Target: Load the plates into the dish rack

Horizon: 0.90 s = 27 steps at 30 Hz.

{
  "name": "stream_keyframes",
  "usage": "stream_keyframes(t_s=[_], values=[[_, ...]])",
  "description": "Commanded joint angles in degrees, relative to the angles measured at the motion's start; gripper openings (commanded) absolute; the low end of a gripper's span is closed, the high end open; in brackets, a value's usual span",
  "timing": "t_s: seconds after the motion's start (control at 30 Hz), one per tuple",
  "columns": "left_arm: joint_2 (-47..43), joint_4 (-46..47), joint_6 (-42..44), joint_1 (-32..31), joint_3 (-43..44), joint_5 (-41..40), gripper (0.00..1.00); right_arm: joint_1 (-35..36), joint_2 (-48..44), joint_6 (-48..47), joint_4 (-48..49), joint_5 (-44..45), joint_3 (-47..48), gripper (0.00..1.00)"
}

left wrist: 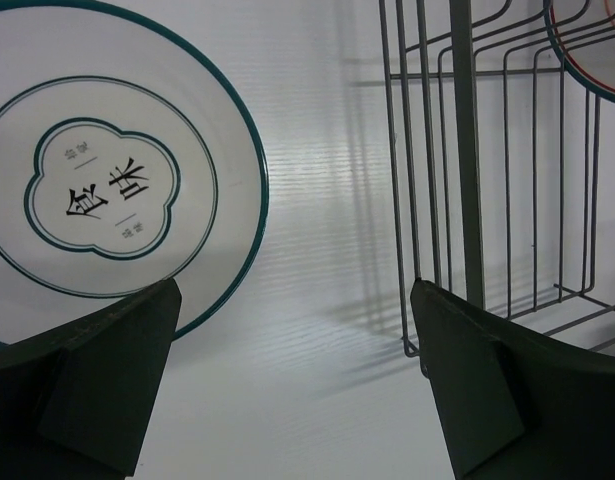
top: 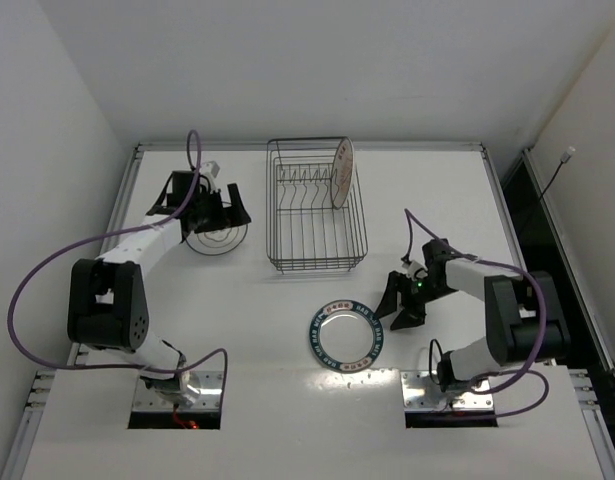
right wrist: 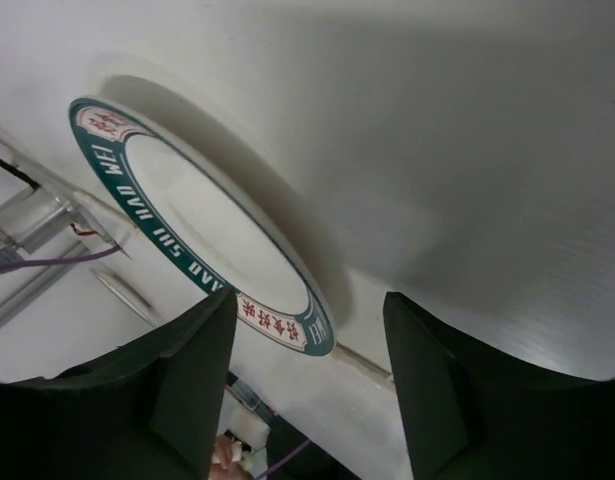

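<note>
Next, I close my left gripper on the rim (top: 190, 242) of the white plate with thin dark rings, on the plate's side away from the dish rack.
The dish rack (top: 317, 262) stands at the middle back of the table; the white plate with an orange centre (top: 342, 173) stands upright in its right side. The white plate with thin dark rings (top: 215, 240) lies flat left of the rack and shows in the left wrist view (left wrist: 97, 190). My left gripper (top: 219, 208) is open and empty just above it, between plate and rack (left wrist: 467, 200). The dark-blue rimmed plate (top: 346, 336) lies flat at the front middle. My right gripper (top: 399, 306) is open and empty just right of that plate (right wrist: 202, 245).
The table's white surface (top: 287, 400) reaches the arm bases at the near edge. Purple cables (top: 47, 270) loop from both arms. White walls stand close on the left and at the back; a dark gap (top: 547, 220) runs past the right edge.
</note>
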Motion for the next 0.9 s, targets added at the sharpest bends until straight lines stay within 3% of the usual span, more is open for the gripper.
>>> stream_keyframes(t_s=[0.0, 0.1, 0.3, 0.43, 0.47, 0.53, 0.6, 0.73, 0.87], values=[[0.8, 2.0, -0.1, 0.6, 1.4, 2.1, 1.00, 0.3, 3.0, -1.5, 4.7, -2.3, -1.6, 0.55], [1.3, 2.0, -0.7, 0.6, 1.4, 2.7, 1.00, 2.0, 6.7, -1.5, 6.9, -2.3, -2.2, 0.41], [3.0, 1.5, -0.7, 0.6, 1.4, 3.3, 1.00, 4.6, 9.9, -2.1, 7.5, -1.0, -0.4, 0.37], [3.0, 1.5, -0.7, 0.6, 1.9, 3.3, 1.00, 6.4, 11.5, -3.9, 6.9, 0.1, 0.9, 0.18], [3.0, 1.5, -0.7, 0.6, 1.9, 2.7, 1.00, 6.4, 11.5, -3.9, 6.9, 0.8, 0.9, 0.05], [3.0, 0.9, -0.7, 0.6, 1.9, 2.7, 1.00, 6.9, 9.7, -3.9, 4.2, 2.2, 0.9, 0.02], [3.0, 0.9, -0.7, 0.6, 1.9, 2.1, 1.00, 9.1, 6.4, -3.9, 1.3, 6.1, 2.3, 0.00], [1.8, -0.2, -1.2, 0.6, 1.9, -0.9, 1.00, 13.0, -11.0, 0.0, -8.7, 13.5, 6.1, 0.00], [0.1, -3.5, -2.7, 0.6, 1.9, -14.6, 1.00, 13.1, -24.5, 4.7, -24.5, 20.6, 16.3, 0.00]])
